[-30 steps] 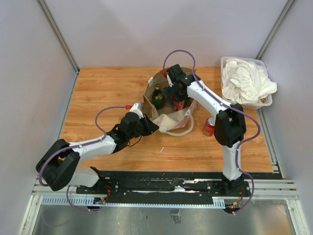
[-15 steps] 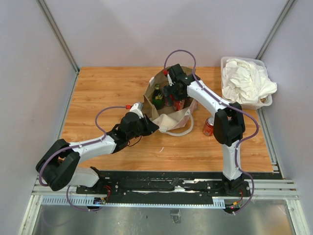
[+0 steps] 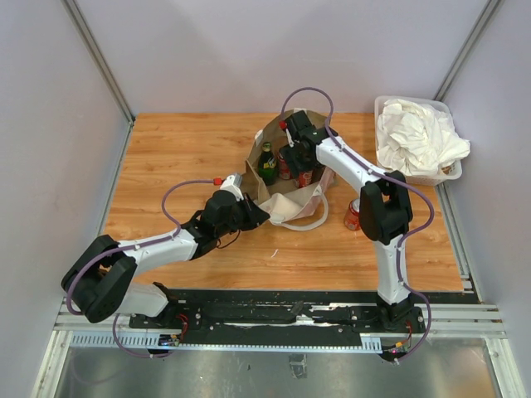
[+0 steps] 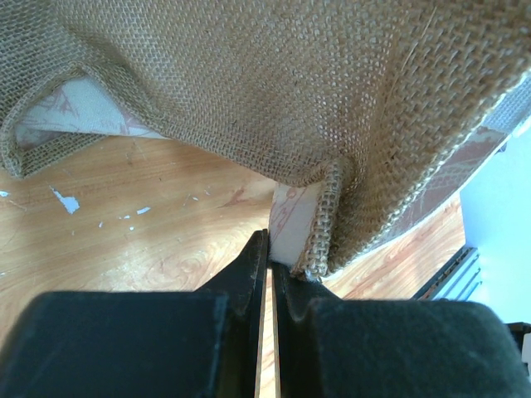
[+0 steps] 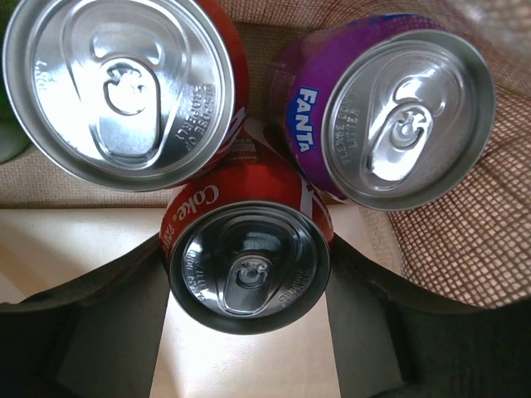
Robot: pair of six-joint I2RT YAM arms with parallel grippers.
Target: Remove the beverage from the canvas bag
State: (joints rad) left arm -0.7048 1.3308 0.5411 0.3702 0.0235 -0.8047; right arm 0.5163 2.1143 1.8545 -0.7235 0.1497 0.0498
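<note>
I should release the Coke can, still down inside the canvas bag, from my right gripper on the table between the standing red can and the table's near edge (image 3: 370,250).
The canvas bag (image 3: 286,204) stands open mid-table, tan with white handles. Inside it are a green bottle (image 3: 267,162) and several cans. My right gripper (image 3: 299,168) reaches down into the bag. In the right wrist view it (image 5: 249,278) is shut on a red Coke can (image 5: 249,265), with one finger (image 5: 108,323) against each side. A purple Fanta can (image 5: 390,116) and another red can (image 5: 116,83) stand just behind it. My left gripper (image 4: 270,249) is shut on the bag's near rim (image 4: 319,224), pinching the woven edge with its white lining.
A red can (image 3: 354,215) stands on the table right of the bag, close to the right arm. A clear bin (image 3: 383,108) of white cloths sits at the back right. Grey walls enclose the wooden table (image 3: 174,149).
The right gripper's jaws have closed in from wide open onto the Coke can inside the bag. The left arm still holds the rim where it was.
</note>
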